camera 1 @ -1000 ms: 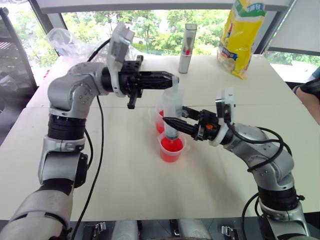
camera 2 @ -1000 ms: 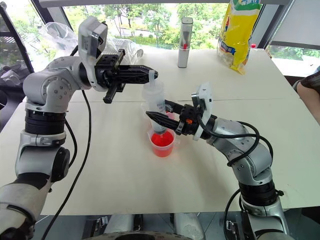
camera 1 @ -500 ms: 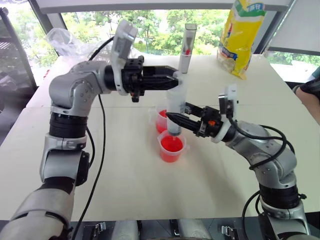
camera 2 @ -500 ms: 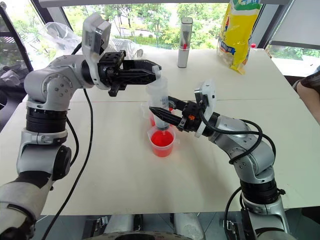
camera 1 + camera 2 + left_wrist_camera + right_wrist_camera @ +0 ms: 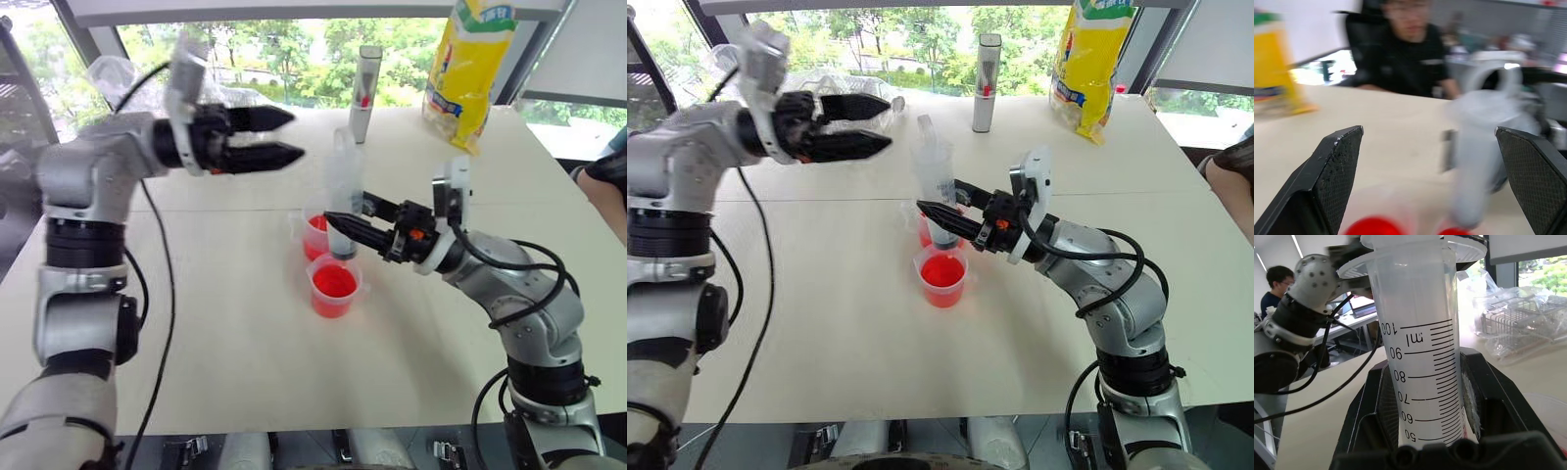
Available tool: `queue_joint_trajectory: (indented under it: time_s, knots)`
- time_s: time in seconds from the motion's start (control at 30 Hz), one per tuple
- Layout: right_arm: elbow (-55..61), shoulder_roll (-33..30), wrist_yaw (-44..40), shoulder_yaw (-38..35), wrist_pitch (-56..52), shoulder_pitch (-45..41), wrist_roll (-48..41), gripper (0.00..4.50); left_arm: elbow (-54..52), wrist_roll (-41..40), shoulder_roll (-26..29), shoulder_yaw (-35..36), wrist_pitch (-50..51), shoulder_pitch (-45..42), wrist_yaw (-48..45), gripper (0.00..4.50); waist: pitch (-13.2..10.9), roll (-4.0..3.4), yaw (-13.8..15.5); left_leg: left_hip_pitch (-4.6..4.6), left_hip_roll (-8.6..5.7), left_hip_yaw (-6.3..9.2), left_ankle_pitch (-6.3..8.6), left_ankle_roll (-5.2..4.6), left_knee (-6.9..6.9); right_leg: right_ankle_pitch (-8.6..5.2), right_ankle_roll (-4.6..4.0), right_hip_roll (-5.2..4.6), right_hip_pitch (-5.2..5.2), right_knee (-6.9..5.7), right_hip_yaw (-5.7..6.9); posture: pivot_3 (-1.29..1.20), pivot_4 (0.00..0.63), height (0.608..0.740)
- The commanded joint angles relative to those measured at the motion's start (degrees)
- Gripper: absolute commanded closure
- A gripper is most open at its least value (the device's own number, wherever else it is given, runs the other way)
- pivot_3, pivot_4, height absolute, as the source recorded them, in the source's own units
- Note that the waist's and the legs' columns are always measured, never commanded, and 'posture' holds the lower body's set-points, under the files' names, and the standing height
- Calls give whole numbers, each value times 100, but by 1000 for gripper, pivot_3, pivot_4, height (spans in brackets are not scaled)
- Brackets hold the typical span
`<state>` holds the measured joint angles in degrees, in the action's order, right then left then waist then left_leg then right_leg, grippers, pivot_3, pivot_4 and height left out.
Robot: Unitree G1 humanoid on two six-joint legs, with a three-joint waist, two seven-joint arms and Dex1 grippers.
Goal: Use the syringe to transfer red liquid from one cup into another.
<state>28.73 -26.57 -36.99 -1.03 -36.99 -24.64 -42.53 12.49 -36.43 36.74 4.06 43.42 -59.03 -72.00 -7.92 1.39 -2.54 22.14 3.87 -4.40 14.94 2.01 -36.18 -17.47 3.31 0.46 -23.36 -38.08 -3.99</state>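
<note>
Next, my right hand releases the syringe on the bare table (image 5: 407,258) beside the red liquid cups, under its own arm. The syringe now hangs just above the near cup's rim.
The syringe (image 5: 341,186) stands upright, and my right gripper (image 5: 345,223) is shut on the lower part of its clear graduated barrel (image 5: 1420,357). Its lower end hangs just above the far rim of the near cup (image 5: 335,286), which holds red liquid (image 5: 941,270). A second cup (image 5: 314,236) with red liquid sits right behind it, partly hidden by the syringe. My left gripper (image 5: 294,135) is open, level, up and to the left of the syringe top, touching nothing. Its two fingers (image 5: 1334,171) stand wide apart in the left wrist view, with the syringe (image 5: 1474,147) blurred beyond them.
A grey upright cylinder with a red mark (image 5: 368,80) and a yellow bag (image 5: 468,69) stand at the table's far side. Crumpled clear plastic (image 5: 122,78) lies at the back left. A person's arm (image 5: 602,181) rests at the right edge.
My left gripper opened, let go of the syringe's top and drew away to the left. The right gripper has kept its hold on the barrel in place.
</note>
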Motion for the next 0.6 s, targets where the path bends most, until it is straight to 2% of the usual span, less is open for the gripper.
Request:
queue_joint_trajectory:
  time_s: [0.03, 0.2, 0.37, 0.47, 0.6]
  knots:
    - [199, 0, -16, -132, 89, -66, -140, 3097, -261, -161, 226, 308, 79, 125, 85, 77, 0, 0, 18, 1, -1, -1, 0, 0, 0, 0, 0, -3, 0, 1, 0, 0, 150, 740]
    - [167, -51, 112, -240, -98, -199, -331, 3097, -1223, -406, 341, 328, 392, 960, 272, 77, 1, 2, 22, 5, -1, -4, 0, 0, -5, 0, 1, -16, 4, 3, -1, 0, 150, 740]
    - [-22, -400, 452, -465, -703, -788, -522, 3097, -1644, -425, 367, 335, 383, 1390, 470, 77, 1, 2, 13, 3, -1, -3, 0, 1, -6, 0, 1, -14, 3, 0, -1, 0, 150, 740]
    - [-610, -682, 1108, -607, -1455, -1487, -394, 3097, -1798, -375, 387, 307, 316, 1584, 519, 77, 1, 2, -5, -2, -1, -5, 0, 1, -2, 0, 0, -14, 3, 0, -4, 0, 150, 740]
    - [-1403, -982, 1521, -975, -2834, -2427, -836, 3097, -2054, -443, 382, 344, 311, 1834, 629, 77, -2, -3, 8, -2, 0, -6, 0, 1, 1, -1, -2, -14, 2, 2, -7, 0, 150, 740]
